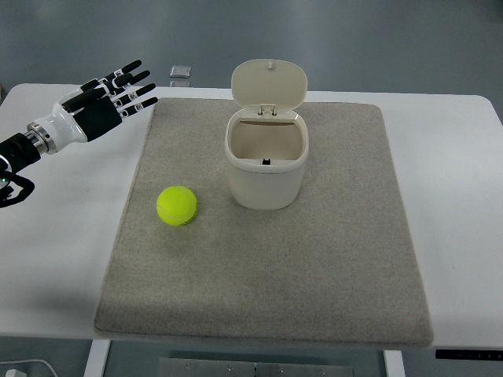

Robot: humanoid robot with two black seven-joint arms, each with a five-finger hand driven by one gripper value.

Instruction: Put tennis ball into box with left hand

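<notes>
My left gripper will move to close around the middle of the tennis ball [177, 206], and its fingers will be on the side of the ball toward the cream box.
A yellow-green tennis ball [177, 206] lies on the grey mat [314, 267], left of centre. A cream box [266, 161] with its hinged lid [269, 85] standing open sits on the mat right of the ball; its inside looks empty. My left hand [118, 93] hovers over the white table near the mat's far left corner, fingers spread and holding nothing, well up and left of the ball. The right arm is out of view.
The mat lies on a white table [460, 196]. A small clear square object [181, 71] lies at the table's far edge behind the left hand. A cable shows at the bottom left under the table [23, 367].
</notes>
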